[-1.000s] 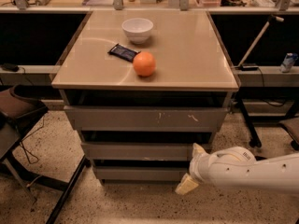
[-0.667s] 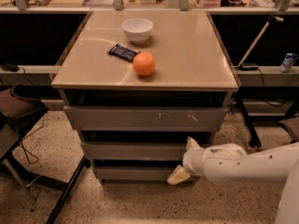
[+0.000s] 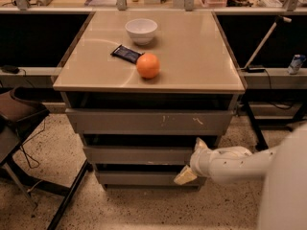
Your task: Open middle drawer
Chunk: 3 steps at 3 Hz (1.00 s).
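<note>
The next place for my gripper to close is the top edge (image 3: pixel 171 148) of the middle drawer, slightly inward from the end nearest the white arm.
The middle drawer (image 3: pixel 136 155) is the plain grey front between the taller scratched front (image 3: pixel 148 121) and the narrow bottom front (image 3: pixel 139 178) of the cabinet. It is partly open, and its dark inside shows. My gripper (image 3: pixel 192 160) is at the right end of the middle drawer front, reaching in from the right on a white arm (image 3: pixel 235 164). Its fingers are spread. The upper fingertip (image 3: pixel 199 144) is at the drawer's top edge and the lower fingertip (image 3: pixel 184 176) hangs down over the bottom front.
On the tan cabinet top (image 3: pixel 192 56) are a white bowl (image 3: pixel 141 30), a dark snack packet (image 3: pixel 126 53) and an orange (image 3: pixel 147 65). A dark chair (image 3: pixel 19 114) stands at the left. A black stand leg (image 3: pixel 254 128) is at the right. The floor is speckled.
My arm has moved left and up toward the cabinet. The gripper edged closer to the right end of the middle drawer front.
</note>
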Each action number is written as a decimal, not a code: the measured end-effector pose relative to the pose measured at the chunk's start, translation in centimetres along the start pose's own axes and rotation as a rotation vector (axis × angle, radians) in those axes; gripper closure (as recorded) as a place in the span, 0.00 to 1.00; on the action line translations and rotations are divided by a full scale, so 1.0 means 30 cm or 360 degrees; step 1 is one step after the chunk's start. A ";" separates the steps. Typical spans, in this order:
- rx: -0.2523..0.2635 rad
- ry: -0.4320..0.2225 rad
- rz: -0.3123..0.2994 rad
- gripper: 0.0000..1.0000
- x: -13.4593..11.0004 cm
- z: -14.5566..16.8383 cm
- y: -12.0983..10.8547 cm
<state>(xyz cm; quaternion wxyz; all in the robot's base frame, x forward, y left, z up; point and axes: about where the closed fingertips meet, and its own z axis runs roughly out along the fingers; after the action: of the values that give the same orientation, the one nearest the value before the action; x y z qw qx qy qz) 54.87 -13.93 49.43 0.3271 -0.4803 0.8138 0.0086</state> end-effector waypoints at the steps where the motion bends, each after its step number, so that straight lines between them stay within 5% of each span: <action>1: 0.0112 0.0004 0.0017 0.00 -0.016 0.123 -0.078; 3: 0.0161 -0.0019 0.0024 0.00 -0.045 0.150 -0.091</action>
<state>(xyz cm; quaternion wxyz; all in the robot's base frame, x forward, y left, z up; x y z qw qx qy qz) 59.82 -12.88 47.42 0.3558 -0.4569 0.8148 -0.0273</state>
